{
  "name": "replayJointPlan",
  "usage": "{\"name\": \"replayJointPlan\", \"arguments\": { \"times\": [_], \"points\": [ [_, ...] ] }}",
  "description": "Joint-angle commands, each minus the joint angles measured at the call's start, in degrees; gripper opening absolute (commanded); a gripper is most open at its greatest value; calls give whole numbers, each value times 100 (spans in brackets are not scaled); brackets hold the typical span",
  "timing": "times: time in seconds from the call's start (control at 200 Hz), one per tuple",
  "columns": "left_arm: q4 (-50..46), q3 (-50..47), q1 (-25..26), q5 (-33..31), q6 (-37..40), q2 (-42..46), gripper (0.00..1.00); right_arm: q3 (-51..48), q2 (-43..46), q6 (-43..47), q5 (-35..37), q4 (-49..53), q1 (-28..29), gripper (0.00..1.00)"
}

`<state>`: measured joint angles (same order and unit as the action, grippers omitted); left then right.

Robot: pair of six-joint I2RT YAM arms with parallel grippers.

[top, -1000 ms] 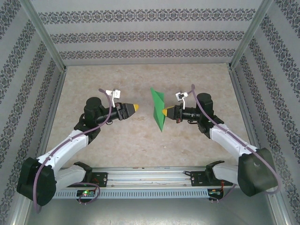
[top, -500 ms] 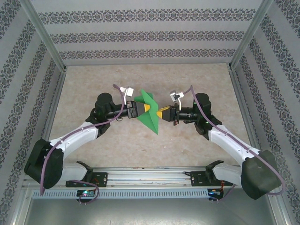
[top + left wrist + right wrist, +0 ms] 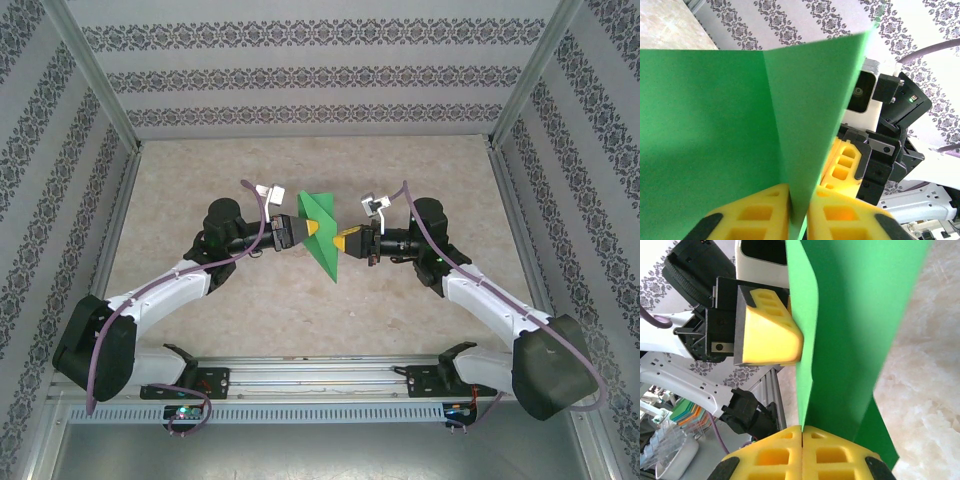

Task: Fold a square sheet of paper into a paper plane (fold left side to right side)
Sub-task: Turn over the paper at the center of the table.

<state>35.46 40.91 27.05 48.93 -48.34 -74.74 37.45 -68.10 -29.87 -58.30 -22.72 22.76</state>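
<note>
The paper's other side is splayed apart while my right gripper is at one flap's edge, so it should open and pinch both sides together (image 3: 812,418) before my left gripper leaves.
The square sheet of paper (image 3: 322,236) is bright green and held on edge above the table's middle, between the two grippers. It is a creased sheet with two flaps (image 3: 715,125), rather than a paper plane. My left gripper (image 3: 311,229) comes in from the left. Its yellow fingers (image 3: 760,210) are shut on one flap's lower edge, around the gripper's midpoint (image 3: 799,195). From the right, my right gripper (image 3: 344,240) is shut on the paper's edge (image 3: 860,315), with its pads (image 3: 785,455) pressed together at the gripper's midpoint (image 3: 802,430). The two grippers face each other, nearly tip to tip.
The beige marbled table (image 3: 300,170) lies inside patterned walls with metal corner posts (image 3: 95,80). A metal rail (image 3: 320,375) carrying both arm bases runs along the near edge. The left gripper's yellow finger (image 3: 770,332) shows close against the paper in the right wrist view.
My left arm has swung right to the paper and its jaws have closed on the sheet. The right gripper has kept its hold and shifted slightly left with the paper.
</note>
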Motion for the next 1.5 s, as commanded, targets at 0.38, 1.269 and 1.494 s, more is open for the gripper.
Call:
{"name": "replayJointPlan", "arguments": {
  "times": [0.38, 1.269, 1.494],
  "points": [
    [722, -4, 93, -186, -52, 0, 10, -366, 1144, 40, 991, 1002, -377, 67],
    [943, 31, 214, -71, -211, -194, 10, 69, 341, -475, 765, 232, 238, 39],
    [739, 1, 214, -122, -18, -184, 19, 122, 388, -416, 827, 371, 201, 18]
  ]
}}
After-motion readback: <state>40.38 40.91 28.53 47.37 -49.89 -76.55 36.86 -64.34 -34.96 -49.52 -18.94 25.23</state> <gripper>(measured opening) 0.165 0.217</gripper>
